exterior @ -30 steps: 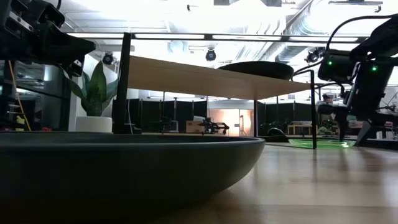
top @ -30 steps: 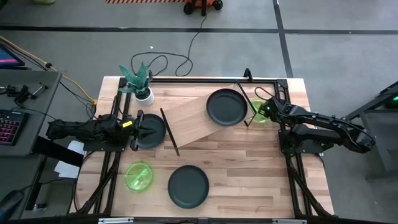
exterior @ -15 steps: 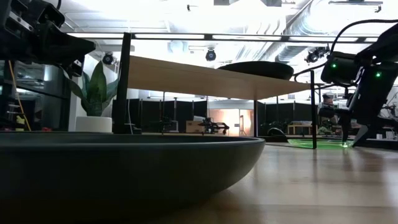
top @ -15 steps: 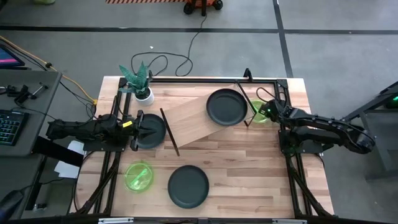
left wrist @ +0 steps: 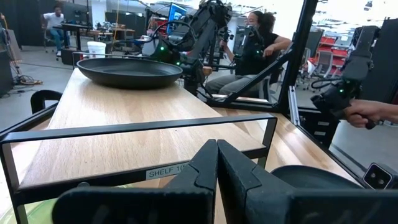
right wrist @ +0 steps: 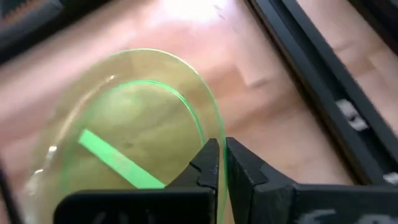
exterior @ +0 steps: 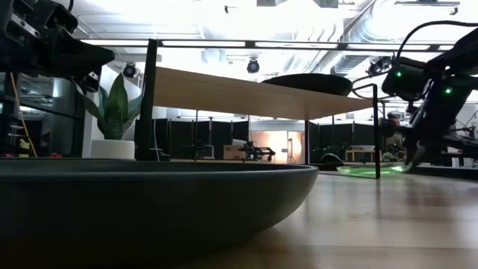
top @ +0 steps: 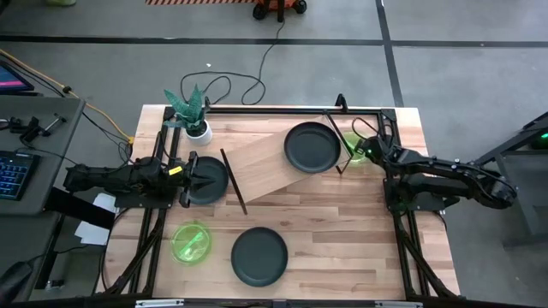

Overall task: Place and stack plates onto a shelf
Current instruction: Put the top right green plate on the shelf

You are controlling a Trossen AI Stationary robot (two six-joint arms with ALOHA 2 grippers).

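The green plate sticks out past the leg of the shelf, so I need to use my right gripper to lay it flat, close on its rim [right wrist: 220,122] and slide it farther under the shelf.
The light-wood shelf [top: 265,167] stands slantwise on the table with one dark plate [top: 312,147] lying on its right end. My right gripper [top: 366,150] is shut on a translucent green plate [top: 353,152] on the table just right of the shelf; the plate also shows in the right wrist view [right wrist: 130,124]. My left gripper [top: 190,180] is shut and hangs over the left edge of a second dark plate [top: 212,180], left of the shelf. A third dark plate [top: 259,255] and a second green plate [top: 191,241] lie near the front edge. My right gripper pinches the green plate's rim [right wrist: 213,127] on the side toward the table's right edge. The rim runs between the two fingers. The fingers slant down from the table's right side. Whether the plate is off the table I cannot tell.
A white pot with a green plant [top: 195,115] stands at the far left corner. Black frame rails [top: 282,109] run round the table. The shelf's thin black legs [exterior: 149,97] stand between the plates. People [left wrist: 255,37] and a hand [left wrist: 367,112] show beyond the table.
My right gripper has drawn back a little toward the table's right edge, then come down and toward the shelf onto the green plate's rim. My left gripper has kept still.
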